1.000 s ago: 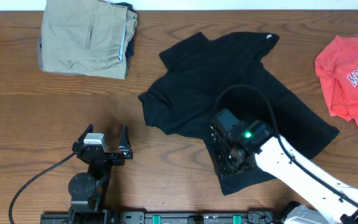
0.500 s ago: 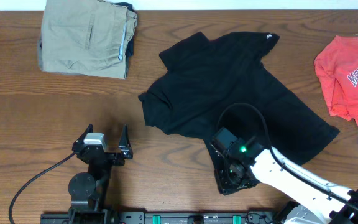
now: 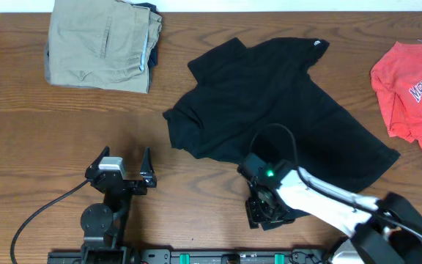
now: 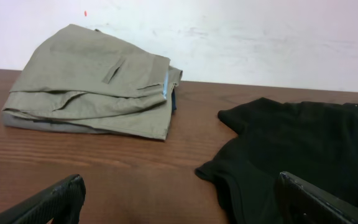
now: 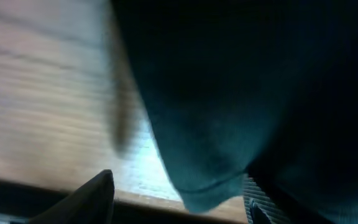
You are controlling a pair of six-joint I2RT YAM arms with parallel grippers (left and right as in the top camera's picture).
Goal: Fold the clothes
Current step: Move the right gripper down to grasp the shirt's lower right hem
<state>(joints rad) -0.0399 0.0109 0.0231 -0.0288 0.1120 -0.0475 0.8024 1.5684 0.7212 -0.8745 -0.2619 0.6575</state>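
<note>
Next, I move my left gripper to the black shirt's corner [image 3: 176, 130] [image 4: 224, 178] that sticks out toward it, in front of the tan khaki trousers, and close it there.
The black shirt [image 3: 269, 95] lies spread and rumpled on the wooden table, collar toward the back. Its left sleeve shows in the left wrist view [image 4: 303, 143]. My right gripper [image 3: 266, 209] is low over the shirt's near hem corner by the table's front edge. In the right wrist view the jaws [image 5: 176, 202] are open, and the dark fabric [image 5: 241, 93] hangs between the two fingers. My left gripper [image 3: 126, 155] rests open and empty at the front left, apart from the shirt. Its fingers frame bare wood in the left wrist view [image 4: 179, 205].
Folded tan khaki trousers [image 3: 101, 44] lie at the back left, also in the left wrist view [image 4: 92, 87]. A red T-shirt with white lettering [image 3: 416, 81] lies at the right edge. A black cable loops over the shirt near my right wrist.
My right gripper has moved toward the table's front edge and slightly left, down to the shirt's near hem corner. The left arm has not moved.
</note>
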